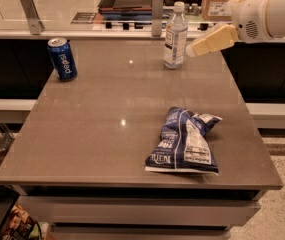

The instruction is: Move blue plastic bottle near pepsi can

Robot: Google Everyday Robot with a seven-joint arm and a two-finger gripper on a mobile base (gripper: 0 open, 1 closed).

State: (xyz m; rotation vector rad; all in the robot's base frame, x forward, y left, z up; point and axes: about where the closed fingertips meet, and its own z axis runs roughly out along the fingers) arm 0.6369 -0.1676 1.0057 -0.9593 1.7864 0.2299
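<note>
The plastic bottle should be held next by my gripper around its upper half (176, 29), below the white cap.
The plastic bottle (175, 36) stands upright near the table's back edge, right of centre. It is clear with a white cap and a white-and-blue label. The pepsi can (62, 58) stands upright at the table's back left, far from the bottle. My gripper (193, 49) reaches in from the upper right on a white arm. Its cream-coloured tip is right beside the bottle's right side, at label height.
A blue-and-white snack bag (184, 141) lies on the grey table (107, 134) at the front right. A counter with metal posts and trays runs behind the table. The floor shows at the lower right.
</note>
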